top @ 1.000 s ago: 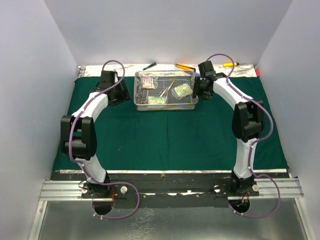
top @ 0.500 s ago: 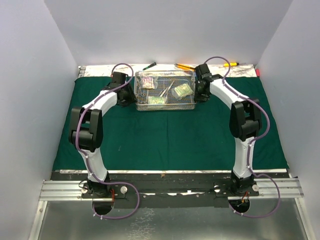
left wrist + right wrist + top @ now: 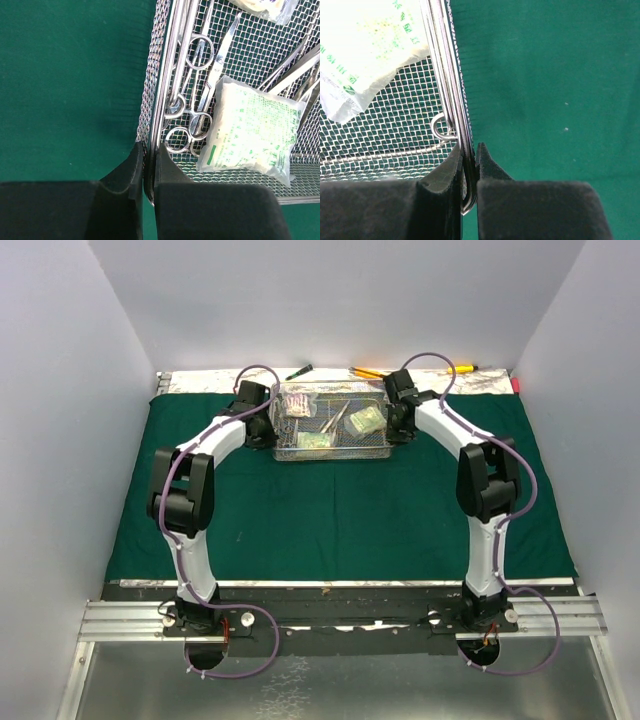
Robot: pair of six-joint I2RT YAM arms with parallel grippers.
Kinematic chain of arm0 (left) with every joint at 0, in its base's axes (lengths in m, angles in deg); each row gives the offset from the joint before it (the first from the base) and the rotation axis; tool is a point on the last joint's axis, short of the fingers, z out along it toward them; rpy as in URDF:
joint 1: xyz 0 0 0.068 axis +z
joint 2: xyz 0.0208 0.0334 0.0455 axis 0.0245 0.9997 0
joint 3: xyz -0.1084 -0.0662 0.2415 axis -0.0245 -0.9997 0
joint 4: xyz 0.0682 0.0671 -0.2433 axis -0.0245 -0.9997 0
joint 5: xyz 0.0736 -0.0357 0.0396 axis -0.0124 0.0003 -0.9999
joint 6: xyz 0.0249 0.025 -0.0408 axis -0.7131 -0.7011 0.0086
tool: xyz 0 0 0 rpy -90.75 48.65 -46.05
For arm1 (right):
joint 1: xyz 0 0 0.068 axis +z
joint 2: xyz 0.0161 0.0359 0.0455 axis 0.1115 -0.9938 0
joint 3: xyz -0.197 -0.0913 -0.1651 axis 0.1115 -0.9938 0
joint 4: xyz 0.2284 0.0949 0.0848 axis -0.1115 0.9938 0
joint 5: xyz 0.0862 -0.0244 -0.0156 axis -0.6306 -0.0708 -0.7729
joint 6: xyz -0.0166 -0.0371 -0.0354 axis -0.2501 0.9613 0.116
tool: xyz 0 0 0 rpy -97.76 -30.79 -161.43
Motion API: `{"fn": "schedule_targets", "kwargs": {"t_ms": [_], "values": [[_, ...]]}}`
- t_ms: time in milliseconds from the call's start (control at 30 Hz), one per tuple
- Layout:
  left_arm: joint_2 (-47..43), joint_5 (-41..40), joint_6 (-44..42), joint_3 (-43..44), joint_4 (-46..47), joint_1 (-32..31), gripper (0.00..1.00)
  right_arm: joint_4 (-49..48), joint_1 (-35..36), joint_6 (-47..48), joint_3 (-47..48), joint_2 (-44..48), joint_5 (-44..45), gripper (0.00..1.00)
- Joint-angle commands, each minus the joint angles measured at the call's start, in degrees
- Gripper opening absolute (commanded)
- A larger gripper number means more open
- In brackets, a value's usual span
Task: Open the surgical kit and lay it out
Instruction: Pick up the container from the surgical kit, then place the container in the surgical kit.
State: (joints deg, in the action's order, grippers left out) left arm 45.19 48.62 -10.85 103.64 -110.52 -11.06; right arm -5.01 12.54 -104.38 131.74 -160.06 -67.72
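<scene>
My right gripper needs to let go of the tray on the green cloth (image 3: 520, 60), in front of the gap between the orange and yellow tools.
The surgical kit lies open: a dark green cloth (image 3: 330, 510) covers the table, and the silver wire-mesh tray (image 3: 330, 455) stands on it at the back middle. Inside are steel scissor-like clamps (image 3: 192, 100), tweezers (image 3: 335, 418) and clear packets (image 3: 247, 132). My left gripper (image 3: 149, 147) is shut on the tray's left wall (image 3: 155, 75), one finger inside and one outside. At the other end, my right gripper (image 3: 468, 150) is shut on the tray's right wall (image 3: 445, 75), beside a packet (image 3: 365, 45). From above, the left gripper (image 3: 268, 430) and right gripper (image 3: 396, 425) flank the tray.
Behind the tray, on the silver strip, lie a green-handled tool (image 3: 298, 371), an orange one (image 3: 368, 372) and a yellow one (image 3: 460, 368). A small red object (image 3: 516, 383) sits at the back right. White walls close in the left, right and back.
Both grippers moved inward to the tray's two ends and closed on its side walls. The tray has not shifted.
</scene>
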Motion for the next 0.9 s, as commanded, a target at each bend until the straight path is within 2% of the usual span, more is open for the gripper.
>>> {"fn": "schedule_targets", "kwargs": {"t_ms": [0,133,333,533,867], "values": [[-1.61,-0.09,3.39,4.76,1.84,-1.68,0.0,-2.13,-0.87,1.6,-1.28,6.96,15.45,0.01],[-2.49,-4.86,3.36,7.23,1.95,-5.11,0.0,-5.25,-3.01,3.78,-4.67,9.71,21.12,0.01],[-1.58,-8.93,4.51,9.43,5.07,-10.2,0.0,-13.82,-9.27,6.4,-14.11,14.99,24.11,0.01],[4.04,-9.0,4.26,14.84,6.87,-15.56,0.0,-22.06,-15.23,8.08,-22.31,18.78,26.76,0.01],[13.72,-4.37,5.23,23.72,7.21,-22.01,0.0,-31.37,-25.55,16.74,-26.08,19.15,23.72,0.01]]}}
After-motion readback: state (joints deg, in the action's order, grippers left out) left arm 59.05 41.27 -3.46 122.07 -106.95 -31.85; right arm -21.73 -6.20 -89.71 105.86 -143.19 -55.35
